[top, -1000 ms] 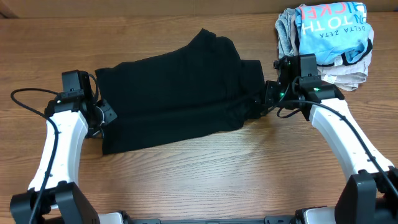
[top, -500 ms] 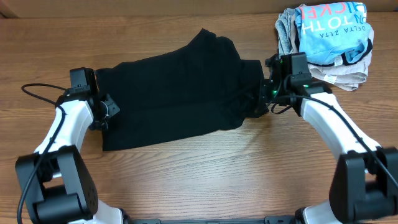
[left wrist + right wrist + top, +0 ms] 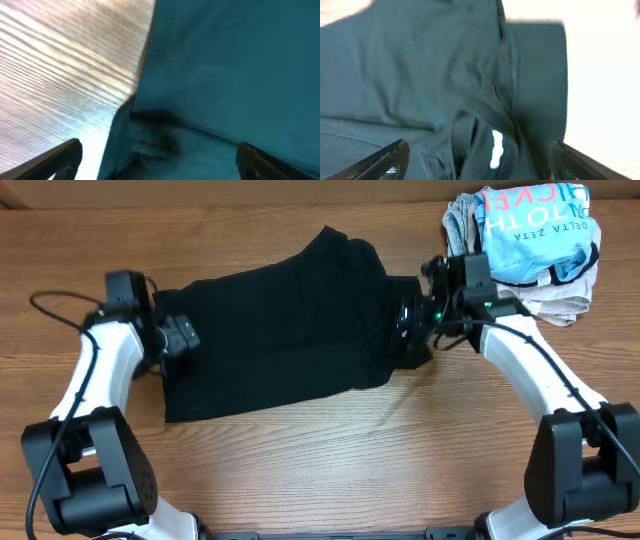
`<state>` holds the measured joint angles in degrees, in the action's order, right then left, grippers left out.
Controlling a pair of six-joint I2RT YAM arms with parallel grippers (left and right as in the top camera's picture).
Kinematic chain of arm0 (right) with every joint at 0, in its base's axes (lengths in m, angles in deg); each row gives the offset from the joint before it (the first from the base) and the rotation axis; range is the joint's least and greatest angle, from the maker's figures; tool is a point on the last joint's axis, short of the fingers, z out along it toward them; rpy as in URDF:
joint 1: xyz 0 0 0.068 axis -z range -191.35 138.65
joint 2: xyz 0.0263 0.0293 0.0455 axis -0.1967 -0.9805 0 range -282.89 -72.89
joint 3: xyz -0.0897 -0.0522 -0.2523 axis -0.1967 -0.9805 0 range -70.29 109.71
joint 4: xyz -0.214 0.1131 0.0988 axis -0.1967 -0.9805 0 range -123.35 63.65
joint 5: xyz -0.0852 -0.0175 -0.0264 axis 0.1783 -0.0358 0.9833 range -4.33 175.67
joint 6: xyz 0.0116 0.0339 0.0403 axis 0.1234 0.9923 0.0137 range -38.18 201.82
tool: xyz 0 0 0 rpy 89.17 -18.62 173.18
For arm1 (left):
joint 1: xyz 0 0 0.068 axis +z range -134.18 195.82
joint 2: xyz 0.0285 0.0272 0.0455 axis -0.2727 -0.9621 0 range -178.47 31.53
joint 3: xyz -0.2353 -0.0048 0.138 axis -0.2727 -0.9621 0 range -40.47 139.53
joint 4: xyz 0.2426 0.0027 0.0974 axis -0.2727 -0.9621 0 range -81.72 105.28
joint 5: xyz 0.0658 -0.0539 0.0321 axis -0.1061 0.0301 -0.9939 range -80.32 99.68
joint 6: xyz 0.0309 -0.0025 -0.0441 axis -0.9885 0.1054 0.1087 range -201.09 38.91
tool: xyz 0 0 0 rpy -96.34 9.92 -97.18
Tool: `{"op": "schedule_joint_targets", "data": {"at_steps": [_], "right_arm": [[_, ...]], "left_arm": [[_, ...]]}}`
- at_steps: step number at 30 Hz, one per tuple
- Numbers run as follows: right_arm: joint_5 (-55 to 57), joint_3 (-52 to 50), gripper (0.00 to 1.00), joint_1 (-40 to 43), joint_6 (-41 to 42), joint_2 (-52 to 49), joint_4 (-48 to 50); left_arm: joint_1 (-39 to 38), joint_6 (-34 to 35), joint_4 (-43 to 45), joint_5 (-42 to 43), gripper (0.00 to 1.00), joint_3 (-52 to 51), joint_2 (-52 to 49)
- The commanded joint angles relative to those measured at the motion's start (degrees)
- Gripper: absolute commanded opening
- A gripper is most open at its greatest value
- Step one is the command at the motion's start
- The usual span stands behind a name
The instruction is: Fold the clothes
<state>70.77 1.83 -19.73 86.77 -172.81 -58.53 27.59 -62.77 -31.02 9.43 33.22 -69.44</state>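
My left gripper needs to close its fingers on the black garment's far corner (image 3: 163, 296), which is at the end of the garment away from the pile of folded clothes.
A black garment (image 3: 280, 330) lies spread on the wooden table, folded over, with a rumpled peak at its far edge. My left gripper (image 3: 178, 337) hovers over its left edge, jaws wide open; in the left wrist view the cloth (image 3: 225, 75) lies flat below the fingers (image 3: 70, 152) and nothing is held. My right gripper (image 3: 408, 320) is over the garment's bunched right end, also open. In the right wrist view the wrinkled fabric (image 3: 470, 90) sits between the spread fingertips (image 3: 395, 152) without being pinched.
A pile of folded clothes (image 3: 525, 245) with a light blue printed shirt on top sits at the far right corner, just behind my right arm. Bare wood (image 3: 330, 450) runs along the front of the table. A black cable (image 3: 50, 305) loops beside my left arm.
Both grippers went from shut on the garment's ends to wide open, letting go of the cloth. Both arms shifted toward the far side and slightly inward over the garment.
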Motion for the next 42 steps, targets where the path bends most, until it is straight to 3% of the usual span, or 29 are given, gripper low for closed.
{"op": "schedule_joint_targets", "data": {"at_steps": [1, 5, 8, 11, 21, 27, 35, 42], "right_arm": [[3.1, 4.5, 0.95, 0.2, -2.1, 0.7, -1.0], [5.5, 5.3, 0.93, 0.2, -2.6, 0.4, -1.6], [5.4, 5.2, 0.77, 0.2, -2.8, -1.4, -1.8], [6.1, 5.2, 0.59, 0.2, -1.6, -4.2, -1.4], [6.3, 5.2, 0.33, 0.2, 0.7, -13.5, -1.5], [7.1, 5.1, 0.27, 0.3, 7.6, -17.2, -7.8], [15.9, 5.1, 0.27, 0.3, 15.1, -17.9, -23.0], [16.1, 5.1, 0.27, 0.3, 17.9, -17.7, -35.1]], "left_arm": [[0.5, -4.2, -4.9, 3.6, 1.0, 8.0, 0.2], [0.4, -5.1, -14.9, 7.5, 1.0, 15.7, 0.2], [-0.3, -5.5, -19.6, 9.6, 1.0, 18.7, 0.2], [-1.8, -5.5, -20.3, 9.7, 1.0, 18.9, 0.2], [-6.0, -5.5, -18.8, 7.3, 1.0, 18.9, 0.0], [-6.3, -5.5, -19.0, 5.4, 1.0, 18.9, 0.0], [-6.3, -5.7, -20.0, 2.2, 1.0, 18.1, 0.0], [-6.3, -6.4, -21.0, -1.4, 1.0, 17.2, 0.0]]}}
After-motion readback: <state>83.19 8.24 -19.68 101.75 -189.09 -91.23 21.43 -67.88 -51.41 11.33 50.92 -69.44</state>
